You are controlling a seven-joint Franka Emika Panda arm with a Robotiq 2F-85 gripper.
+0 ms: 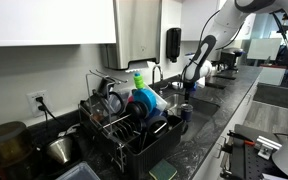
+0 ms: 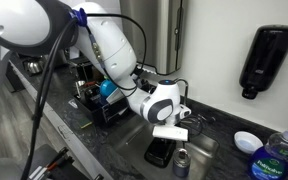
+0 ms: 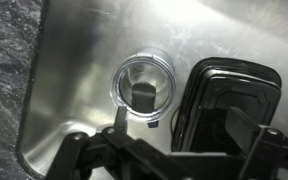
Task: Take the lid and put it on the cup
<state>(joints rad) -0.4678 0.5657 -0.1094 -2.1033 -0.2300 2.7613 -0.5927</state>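
Note:
Next, I shift my gripper across and pinch the lid's dark slider (image 3: pixel 143 97), because one finger hangs over the black container and the lid is off to one side.
A clear round lid (image 3: pixel 144 90) with a dark slider sits on a cup standing in the steel sink in the wrist view. My gripper (image 3: pixel 182 125) hangs open above it; one finger is just below the lid, the other is over a black rectangular container (image 3: pixel 229 95) beside it. In both exterior views the gripper (image 2: pixel 170 133) (image 1: pixel 191 84) points down over the sink. A small round object (image 2: pixel 181 160) sits in the sink under it; it is the cup with its lid. A dark cup (image 1: pixel 184 112) stands by the sink edge.
A dish rack (image 1: pixel 119 120) full of dishes stands on the dark counter. A faucet (image 1: pixel 156 72) rises behind the sink. A black soap dispenser (image 2: pixel 262 60) hangs on the wall. A white bowl (image 2: pixel 246 141) and a bottle (image 2: pixel 277 158) sit nearby.

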